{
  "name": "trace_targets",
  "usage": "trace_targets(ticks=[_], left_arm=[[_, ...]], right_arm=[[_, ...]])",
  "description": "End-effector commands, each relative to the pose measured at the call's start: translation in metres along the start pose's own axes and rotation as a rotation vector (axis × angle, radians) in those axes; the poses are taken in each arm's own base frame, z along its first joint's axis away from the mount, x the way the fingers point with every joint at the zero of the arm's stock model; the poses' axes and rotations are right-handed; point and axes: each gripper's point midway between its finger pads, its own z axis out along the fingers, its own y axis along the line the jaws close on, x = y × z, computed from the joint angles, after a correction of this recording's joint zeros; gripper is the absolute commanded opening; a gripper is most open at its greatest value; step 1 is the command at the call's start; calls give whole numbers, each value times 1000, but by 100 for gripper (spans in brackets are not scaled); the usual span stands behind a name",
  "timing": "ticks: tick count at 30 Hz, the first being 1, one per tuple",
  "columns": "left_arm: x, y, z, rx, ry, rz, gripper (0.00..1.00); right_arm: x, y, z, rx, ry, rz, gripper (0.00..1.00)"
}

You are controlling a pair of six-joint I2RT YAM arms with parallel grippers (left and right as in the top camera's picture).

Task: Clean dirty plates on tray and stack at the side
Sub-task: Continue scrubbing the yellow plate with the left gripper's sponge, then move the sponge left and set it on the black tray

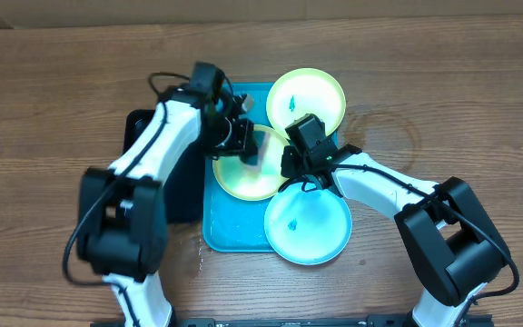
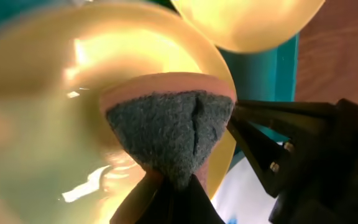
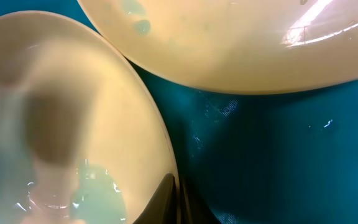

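Observation:
My left gripper has the grey sponge. It will let go of the sponge in the near half of the black tray (image 1: pixel 165 180).
The turquoise tray (image 1: pixel 230 232) lies at mid table. One lime-green plate (image 1: pixel 248 177) is tilted up on it. My right gripper (image 1: pixel 289 163) is shut on that plate's right rim, seen pinched in the right wrist view (image 3: pixel 176 199). My left gripper (image 1: pixel 239 141) is shut on a grey sponge with a pink back (image 2: pixel 166 137) and presses it against the plate's face (image 2: pixel 48 124). A second green plate (image 1: pixel 307 100) with a teal smudge lies at the tray's far right corner. The light blue plate (image 1: pixel 309 227) with a teal smudge lies at the tray's near right edge.
A smaller black tray (image 1: pixel 143 127) lies left of the turquoise tray, under my left arm. The wooden table (image 1: pixel 44 100) surrounds both trays. The right gripper's black fingers (image 2: pixel 272 146) show beside the sponge in the left wrist view.

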Motion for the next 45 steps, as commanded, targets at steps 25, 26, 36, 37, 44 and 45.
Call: trace_targets(ticks=[25, 26, 36, 37, 44, 45], left_arm=[[30, 25, 65, -151, 162, -25, 4], [29, 18, 63, -122, 157, -24, 4], [-10, 1, -58, -160, -151, 12, 4], [-10, 6, -67, -184, -166, 2, 4], [13, 77, -114, -479, -161, -135, 4], [17, 88, -119, -527, -150, -157, 4]], right_arm=[[-3, 4, -2, -12, -5, -2, 4], [-3, 4, -2, -12, -5, -2, 4], [-3, 4, -2, -11, -5, -2, 4], [-3, 4, -2, -11, -5, -2, 4], [-3, 4, -2, -12, -5, -2, 4], [-3, 4, -2, -11, -5, -2, 4]])
